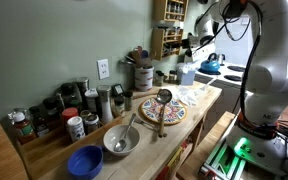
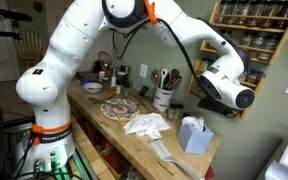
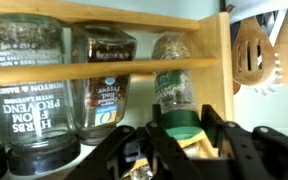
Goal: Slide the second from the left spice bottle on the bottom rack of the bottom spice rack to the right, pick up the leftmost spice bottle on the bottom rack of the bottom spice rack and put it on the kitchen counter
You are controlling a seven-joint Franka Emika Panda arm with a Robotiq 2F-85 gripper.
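The side of the rack crowds my gripper's finger next to the green cap, so next I open, turn my gripper at an angle and close around the spice bottle (image 3: 174,88) before pulling it out.
The wrist view is upside down. My gripper (image 3: 181,135) has its two black fingers on either side of the green cap of a small spice bottle (image 3: 174,85) and looks shut on it. The bottle stands behind the rail of the wooden spice rack (image 3: 104,70), at the rack's end by its side wall. Two larger jars (image 3: 102,85) stand beside it on the same tier, one labelled herbs de Provence (image 3: 29,110). In an exterior view my gripper (image 1: 191,42) is at the rack (image 1: 168,38) on the wall above the butcher-block counter (image 1: 199,108).
On the counter are a blue bowl (image 1: 84,160), a white bowl (image 1: 121,140) with a spoon in it, a patterned plate (image 1: 162,110), a row of jars (image 1: 64,112) and a utensil crock (image 2: 164,98). A tissue box (image 2: 192,135) and a white cloth (image 2: 146,124) lie nearer. Wooden utensils (image 3: 254,50) stand in the crock.
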